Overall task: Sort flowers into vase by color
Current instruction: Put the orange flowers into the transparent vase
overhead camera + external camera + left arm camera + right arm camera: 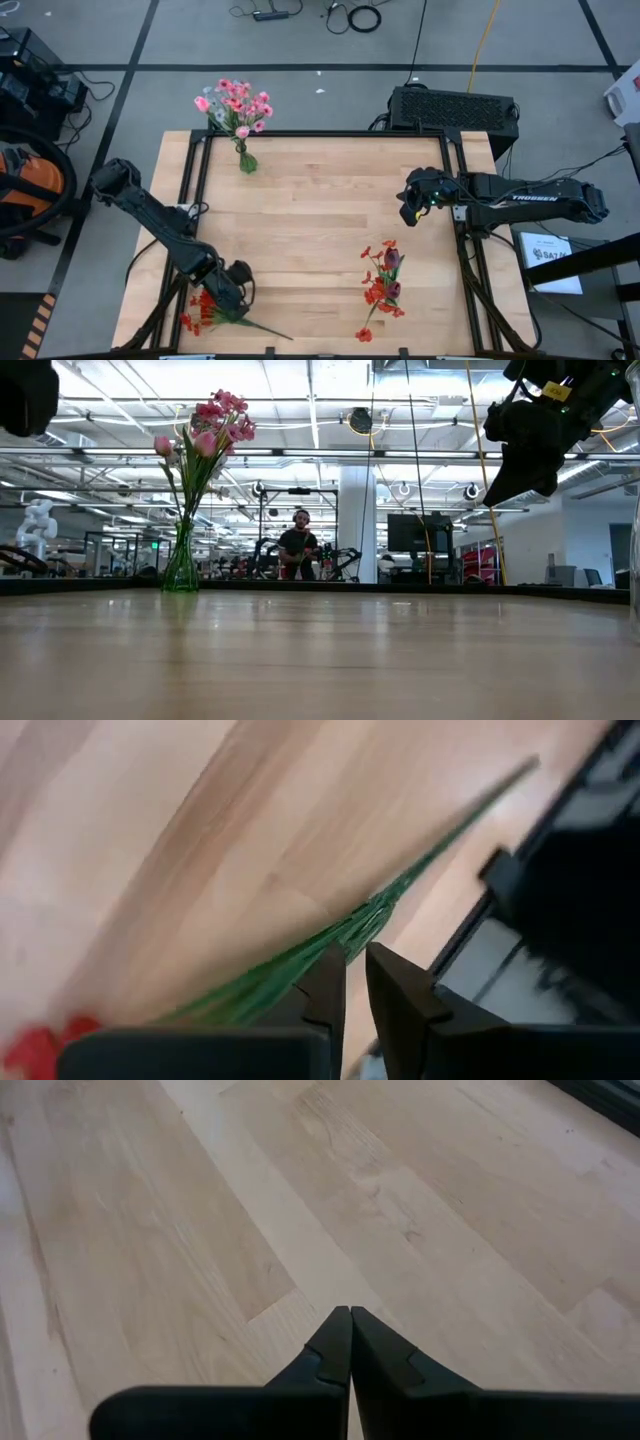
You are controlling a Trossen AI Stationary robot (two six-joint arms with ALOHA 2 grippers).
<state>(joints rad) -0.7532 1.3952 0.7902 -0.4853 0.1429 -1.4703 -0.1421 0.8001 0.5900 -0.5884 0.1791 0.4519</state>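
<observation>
Next, I open my left gripper wider, turn it in line and close it around the stems' thick part [362, 924], because the red sprig's green stems slant past its narrow gap.
A red flower sprig [203, 312] lies flat at the table's near left corner, its green stem [268, 330] pointing right. My left gripper [238, 283] hangs just over it with its fingers a narrow gap apart. In the left wrist view the green stems [300, 965] run just past the gripper [355, 982] and do not pass between its fingers. Pink flowers [238, 103] stand in a glass vase [247, 161] at the far edge. A red bunch with dark tulip buds [385, 283] sits near right. My right gripper [410, 207] is shut, raised over the right side. My left gripper hangs above the red sprig's green stems [345, 935], with its fingers at a slant to them. The stems pass along the tip of one finger [328, 975] rather than through the gap. I cannot tell whether that finger touches them. The sprig lies on the table.
A black frame rail [300, 133] runs around the wooden table. A dark box [452, 108] sits beyond the far right corner. The bare wood [310, 220] between the bunches spans the table's middle. A person [298, 545] shows far off in the room.
</observation>
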